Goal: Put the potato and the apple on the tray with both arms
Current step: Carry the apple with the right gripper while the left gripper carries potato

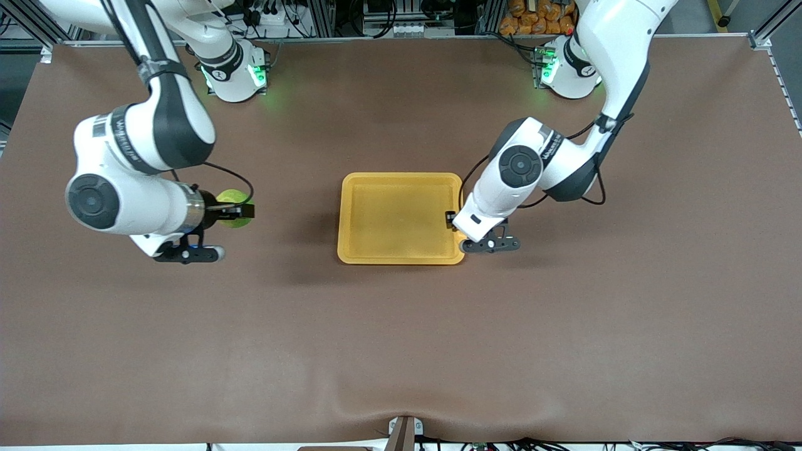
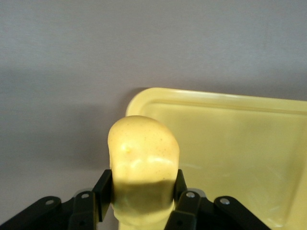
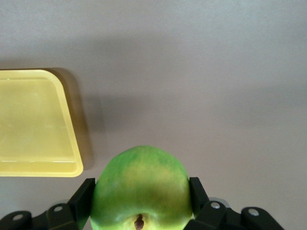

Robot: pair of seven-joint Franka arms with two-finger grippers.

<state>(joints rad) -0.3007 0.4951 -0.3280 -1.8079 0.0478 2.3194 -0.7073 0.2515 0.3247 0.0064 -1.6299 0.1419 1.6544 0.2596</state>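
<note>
Next, my left gripper lets the potato go just inside the yellow tray's short edge point(image 1: 442, 228) point(image 2: 156, 163) that it is hovering over.
The round green apple point(image 3: 141, 187) sits between the fingers of my right gripper point(image 3: 142, 197), which is shut on it. In the front view that gripper point(image 1: 241, 210) holds the apple point(image 1: 232, 199) up over the brown table, toward the right arm's end and apart from the yellow tray point(image 1: 401, 177). My left gripper point(image 2: 141, 190) is shut on the lumpy yellow potato point(image 2: 143, 148). It hangs over the tray's corner point(image 2: 139, 98) at the left arm's end. In the front view the left gripper point(image 1: 456, 227) covers most of the potato. The tray point(image 3: 33, 124) holds nothing.
A brown mat point(image 1: 401, 351) covers the whole table. Both arm bases point(image 1: 235, 75) point(image 1: 567, 72) stand along the edge farthest from the front camera. Orange items point(image 1: 539, 15) lie off the table past that edge.
</note>
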